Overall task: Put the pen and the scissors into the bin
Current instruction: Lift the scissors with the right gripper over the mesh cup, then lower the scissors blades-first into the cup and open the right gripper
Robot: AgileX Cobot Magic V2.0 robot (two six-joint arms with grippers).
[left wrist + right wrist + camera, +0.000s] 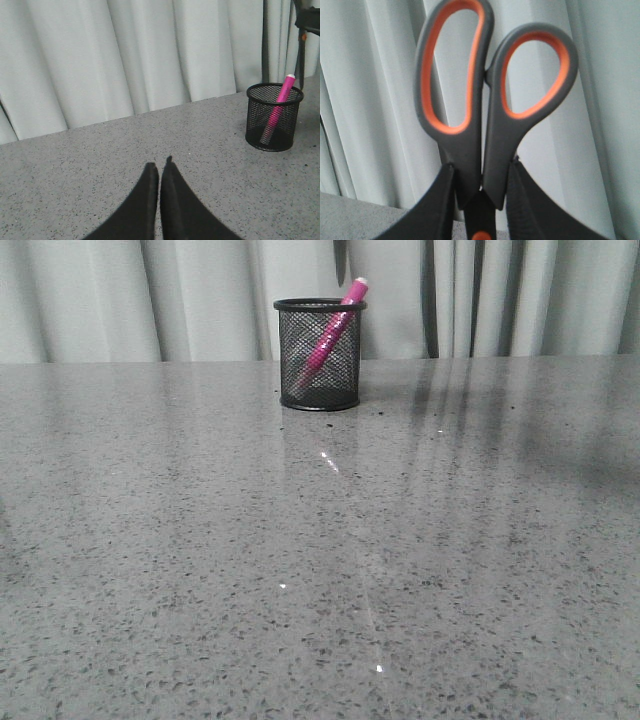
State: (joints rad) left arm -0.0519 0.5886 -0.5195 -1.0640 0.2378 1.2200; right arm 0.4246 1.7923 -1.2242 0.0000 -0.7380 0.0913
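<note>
Next, my right gripper releases the scissors, now hanging just above the bin's rim, in the bin [309,324] beside the pink pen, so that their blades point down and their handles stay above the bin's rim.
The bin [320,365] stands at the back middle of the table, with the pink pen [330,335] leaning inside it, cap end over the rim. Bin [274,117] and pen [280,102] also show in the left wrist view. My right gripper [480,167] is shut on the scissors [470,100] just above the orange pivot, handles pointing away from the blades. In the left wrist view the scissors [300,60] hang blade-down just above the bin's rim. Only the blade tip [340,260] shows in the front view. My left gripper [161,165] is shut and empty, above the table left of the bin.
A grey speckled table [320,570] runs to pale curtains [150,300] close behind the bin. The right arm's dark body [309,20] shows at the edge of the left wrist view above the bin.
</note>
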